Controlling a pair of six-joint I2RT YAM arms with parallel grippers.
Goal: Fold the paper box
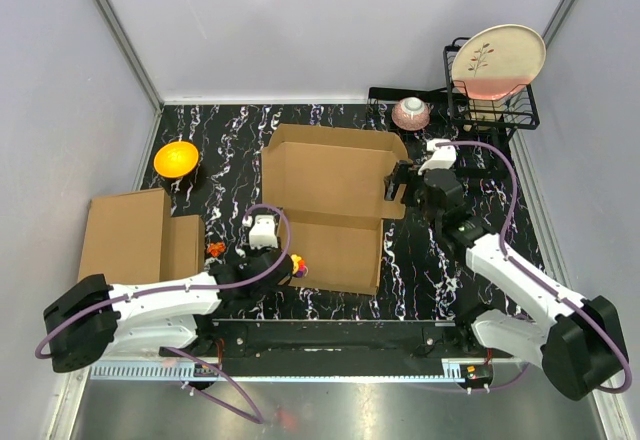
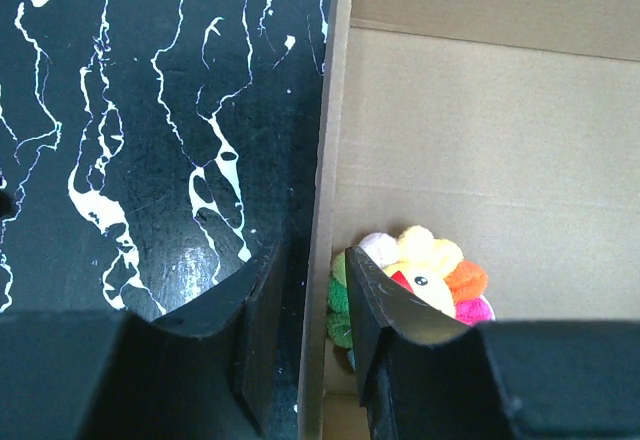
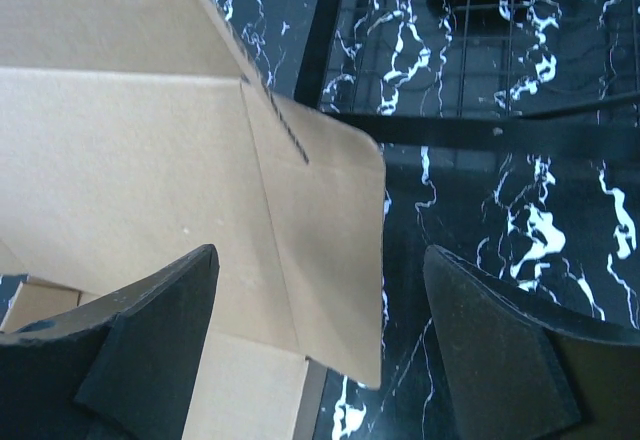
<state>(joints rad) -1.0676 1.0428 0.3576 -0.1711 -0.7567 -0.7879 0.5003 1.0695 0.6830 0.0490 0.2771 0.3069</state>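
Note:
The lid's side flap lies broadside between the open fingers of the robot's right gripper, so that gripper should tilt up and pinch the flap by its outer edge [image 3: 382, 250].
The open brown paper box [image 1: 330, 195] lies in the middle of the black marble table, flaps spread. My left gripper [image 1: 283, 263] is at the box's front left edge. In the left wrist view my left gripper [image 2: 312, 260] straddles the upright cardboard wall [image 2: 325, 190] with narrow gaps on both sides. A multicoloured plush toy [image 2: 430, 270] lies inside against the right finger. My right gripper [image 1: 405, 185] is at the box's right side. It is wide open [image 3: 320, 260] around the right side flap [image 3: 320, 220], touching nothing.
A second cardboard box [image 1: 135, 235] lies at the left. An orange bowl [image 1: 176, 157] sits at the back left. A small pink bowl [image 1: 411, 112] and a black wire rack [image 1: 490, 112] holding a plate [image 1: 497, 60] stand at the back right.

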